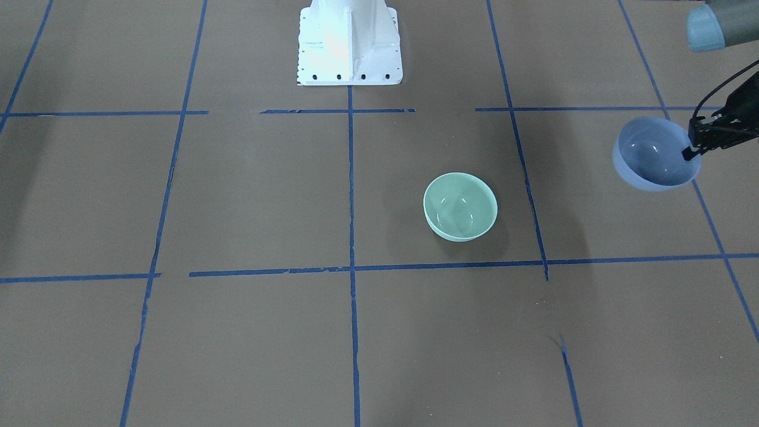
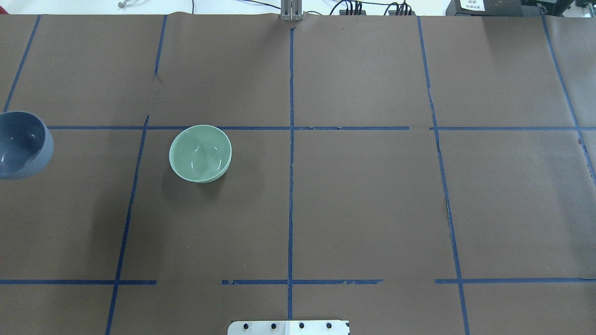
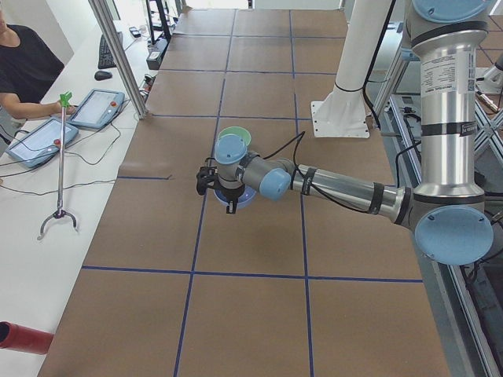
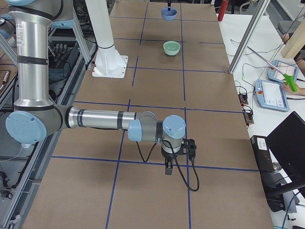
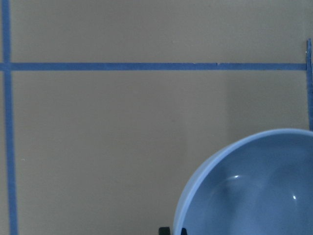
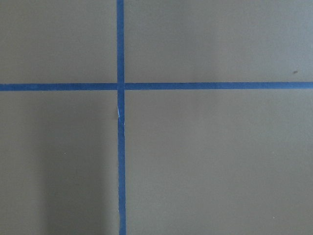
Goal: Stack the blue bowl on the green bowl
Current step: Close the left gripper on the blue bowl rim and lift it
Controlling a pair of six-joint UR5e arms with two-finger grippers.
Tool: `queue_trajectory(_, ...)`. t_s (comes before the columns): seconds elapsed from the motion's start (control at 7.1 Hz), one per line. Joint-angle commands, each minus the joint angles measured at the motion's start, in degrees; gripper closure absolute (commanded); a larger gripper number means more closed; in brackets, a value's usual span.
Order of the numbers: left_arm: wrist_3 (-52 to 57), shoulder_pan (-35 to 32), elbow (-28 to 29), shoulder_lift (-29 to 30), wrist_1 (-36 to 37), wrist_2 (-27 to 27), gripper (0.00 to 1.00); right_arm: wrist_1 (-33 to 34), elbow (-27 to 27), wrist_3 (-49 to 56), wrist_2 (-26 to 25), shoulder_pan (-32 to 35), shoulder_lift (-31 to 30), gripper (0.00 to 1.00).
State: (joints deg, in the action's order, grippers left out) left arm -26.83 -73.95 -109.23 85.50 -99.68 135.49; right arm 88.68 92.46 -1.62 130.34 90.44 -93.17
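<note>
My left gripper should release the blue bowl nested inside the open hollow of the green bowl (image 1: 463,203).
The blue bowl (image 1: 652,155) hangs above the table, held by its rim in my left gripper (image 1: 689,153), which is shut on it. It shows at the left edge of the overhead view (image 2: 21,145) and fills the lower right of the left wrist view (image 5: 254,188). The green bowl (image 1: 460,206) stands upright and empty on the table (image 2: 200,153), well apart from the blue bowl, toward the table's middle. My right gripper (image 4: 167,167) shows only in the exterior right view, low over the table far from both bowls; I cannot tell whether it is open or shut.
Brown paper with blue tape lines (image 2: 291,163) covers the table. The white robot base (image 1: 350,44) stands at the table's robot side. An operator with tablets (image 3: 47,133) sits at a white desk along the side of the table. The right wrist view shows only a tape crossing (image 6: 120,86).
</note>
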Motion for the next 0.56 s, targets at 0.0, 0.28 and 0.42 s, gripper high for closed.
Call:
queue_trajectory(0.0, 2.0, -5.2, -6.3, 4.6, 11.6, -0.2, 1.00, 0.0, 0.0, 0.0, 0.0, 0.0, 0.0, 0.00)
queue_trajectory(0.28, -8.6, -2.5, -7.7, 8.1, 12.2, 0.0, 1.00, 0.0, 0.0, 0.0, 0.0, 0.0, 0.0, 0.00)
queue_trajectory(0.42, -16.0, 2.4, -9.1, 10.8, 12.3, -0.1, 1.00, 0.0, 0.0, 0.0, 0.0, 0.0, 0.0, 0.00)
